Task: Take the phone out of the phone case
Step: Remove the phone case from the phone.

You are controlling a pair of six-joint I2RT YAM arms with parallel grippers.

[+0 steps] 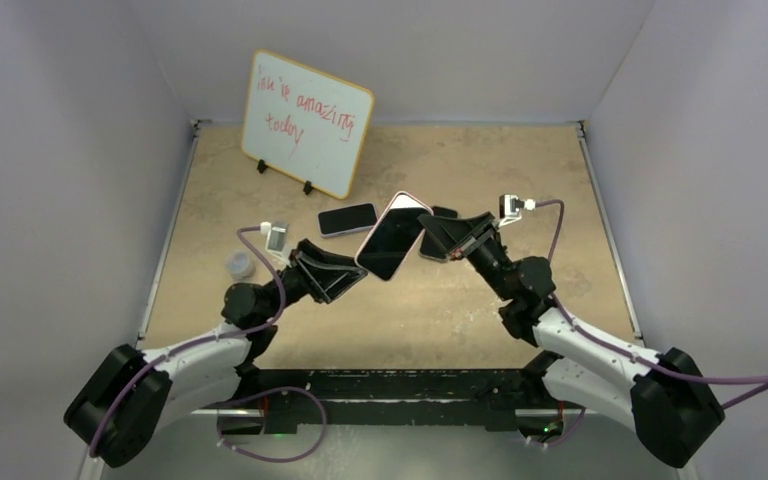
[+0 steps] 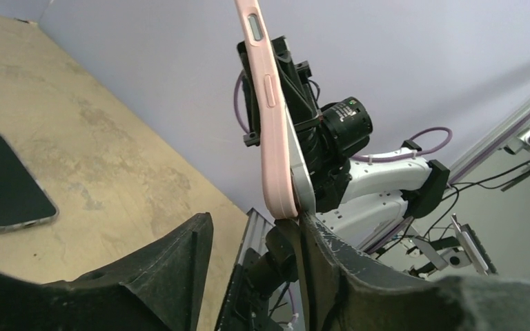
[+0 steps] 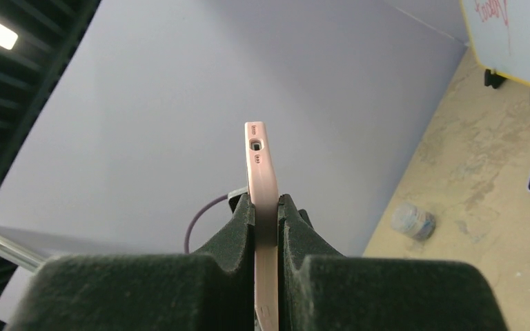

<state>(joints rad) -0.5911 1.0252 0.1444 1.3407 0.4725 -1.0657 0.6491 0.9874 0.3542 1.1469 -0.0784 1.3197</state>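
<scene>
Next, I set the phone in the pink case down with my right gripper on the bare table [image 1: 380, 283] between both grippers.
A phone in a pink case [image 1: 392, 236] is held tilted above the table, screen facing up. My right gripper [image 1: 438, 238] is shut on its right edge; in the right wrist view the pink case [image 3: 262, 172] is clamped edge-on between my right gripper's [image 3: 267, 207] pads. My left gripper [image 1: 345, 272] is open at the phone's lower left corner. In the left wrist view the pink case [image 2: 270, 117] stands edge-on, and a silver phone edge [image 2: 302, 181] has parted from it at the lower end. My left gripper [image 2: 255, 231] has its right fingertip [image 2: 317, 231] touching that end.
A whiteboard [image 1: 305, 122] with red writing stands at the back. A second phone [image 1: 348, 218] lies on the table behind the held one; it shows in the left wrist view [image 2: 7, 183] too. A small clear cup [image 1: 241, 265] sits left of my left arm.
</scene>
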